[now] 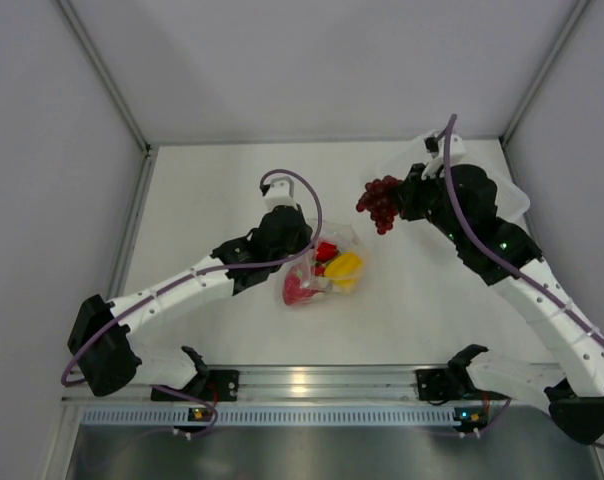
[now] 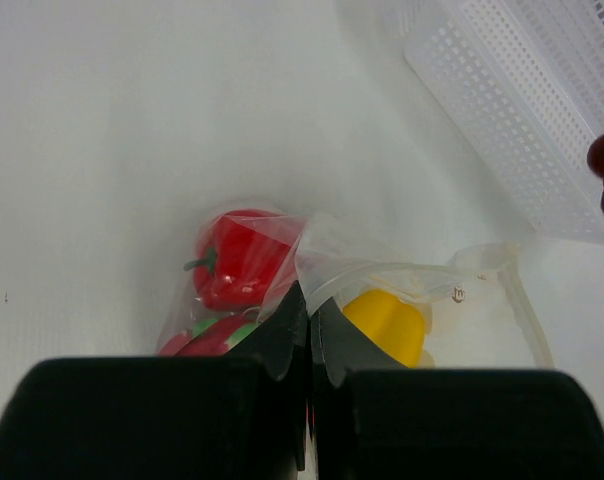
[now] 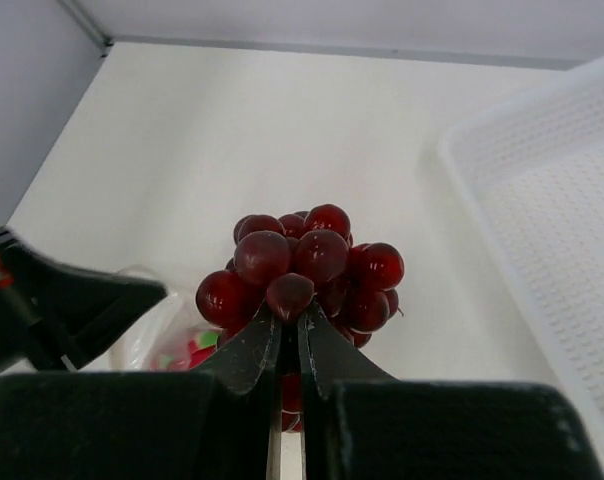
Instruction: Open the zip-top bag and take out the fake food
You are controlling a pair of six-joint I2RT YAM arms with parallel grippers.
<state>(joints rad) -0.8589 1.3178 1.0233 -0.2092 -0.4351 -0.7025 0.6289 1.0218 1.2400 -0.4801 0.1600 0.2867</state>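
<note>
The grape bunch, now held in the air beside the bag, will be let go by my right gripper inside the white perforated tray (image 1: 421,192) (image 3: 550,215), close to the side of the tray that faces the bag.
The zip-top bag (image 1: 322,268) lies mid-table, clear and crinkled, holding a red pepper (image 1: 326,250), a yellow pepper (image 1: 344,266) and a pink-red fruit with green leaves (image 1: 299,290). My left gripper (image 1: 300,250) is shut on the bag's edge; in the left wrist view (image 2: 310,300) the bag (image 2: 382,260), red pepper (image 2: 240,255) and yellow pepper (image 2: 387,322) sit just past the fingertips. My right gripper (image 1: 400,205) is shut on the dark purple grape bunch (image 1: 379,203) and holds it in the air right of the bag; the right wrist view (image 3: 290,318) shows the grapes (image 3: 307,270).
A rigid white perforated tray (image 1: 512,195) lies at the far right under my right arm, also seen in the left wrist view (image 2: 522,100) and the right wrist view (image 3: 552,230). Grey walls enclose the table at back and both sides.
</note>
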